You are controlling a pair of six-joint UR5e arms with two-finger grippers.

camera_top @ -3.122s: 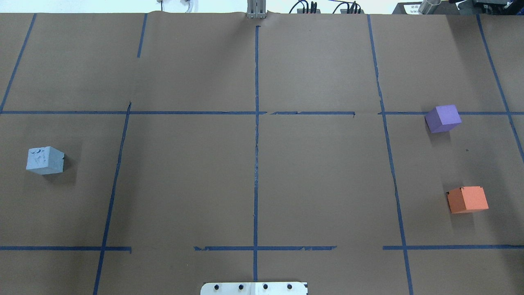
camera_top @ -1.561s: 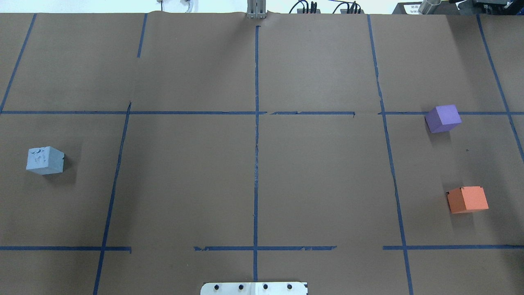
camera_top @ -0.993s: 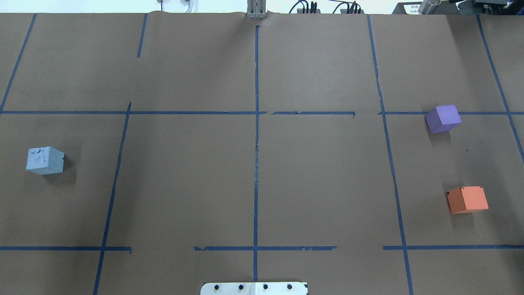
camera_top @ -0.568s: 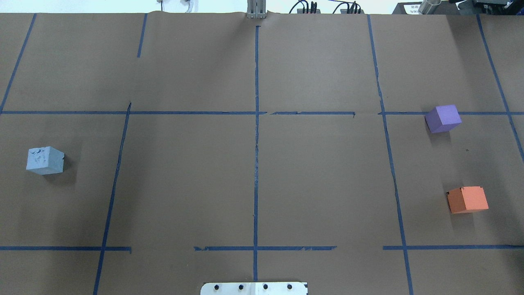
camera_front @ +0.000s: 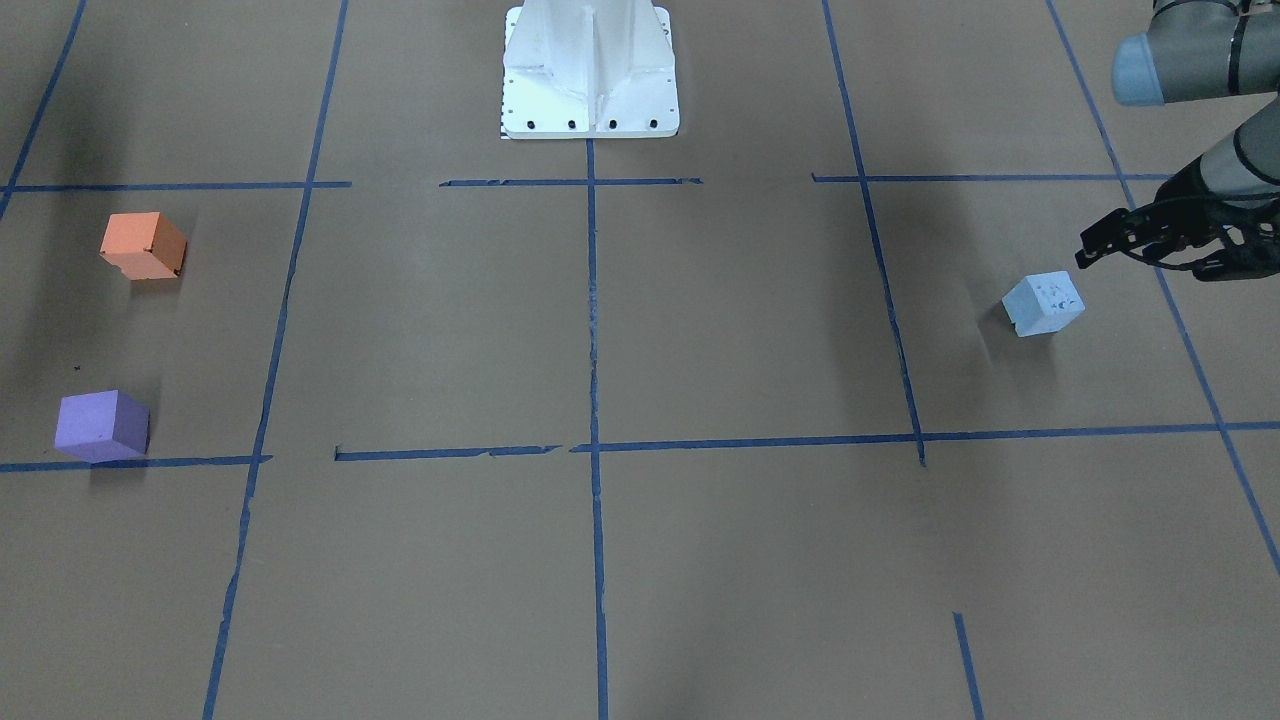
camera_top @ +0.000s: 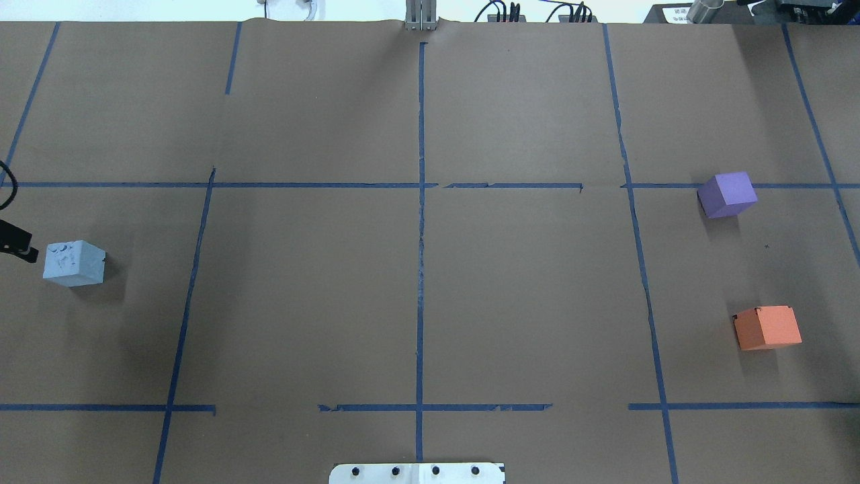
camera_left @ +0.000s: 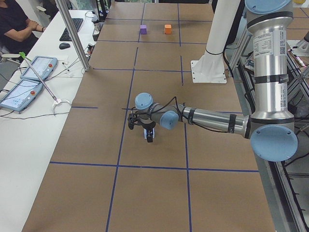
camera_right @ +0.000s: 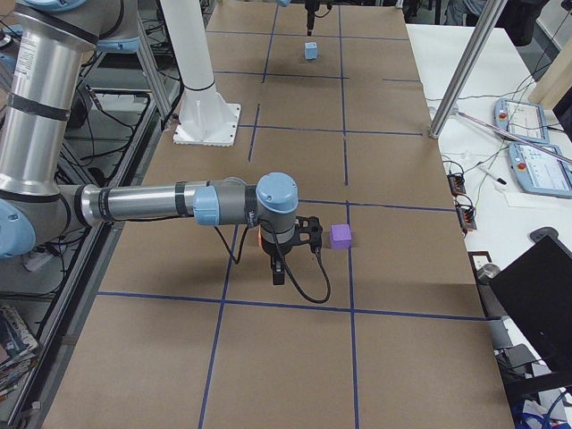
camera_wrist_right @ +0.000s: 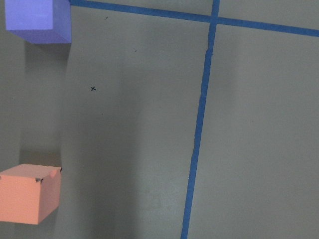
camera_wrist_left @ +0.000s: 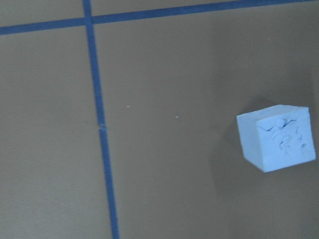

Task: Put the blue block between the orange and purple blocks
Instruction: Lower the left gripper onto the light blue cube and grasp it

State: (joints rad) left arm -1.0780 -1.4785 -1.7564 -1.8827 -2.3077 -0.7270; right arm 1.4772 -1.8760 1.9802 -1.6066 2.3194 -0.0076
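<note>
I need to close my left gripper next on the sides of the pale blue block (camera_front: 1044, 304) (camera_wrist_left: 277, 139), because it belongs between the orange and purple blocks.
The pale blue block (camera_top: 74, 263) sits at the table's left side, but at the right in the front view (camera_front: 1043, 303) and the left wrist view (camera_wrist_left: 276, 138). My left gripper (camera_front: 1100, 243) hovers just outside it, open and empty; only its tip (camera_top: 23, 250) shows in the overhead view. The purple block (camera_top: 727, 194) and the orange block (camera_top: 767, 327) stand apart on the right side, with bare paper between them; both show in the right wrist view, purple (camera_wrist_right: 37, 17) and orange (camera_wrist_right: 27, 199). My right gripper (camera_right: 290, 250) hangs beside the purple block (camera_right: 340, 236); I cannot tell if it is open.
The table is covered in brown paper with a blue tape grid. The white robot base plate (camera_top: 416, 474) is at the near middle edge. A metal pole (camera_left: 72, 34) and the operators' desk with tablets (camera_left: 29, 79) lie beyond the far edge.
My left gripper's tip has come into the overhead view at the left edge, right beside the blue block. The three blocks have not moved.
</note>
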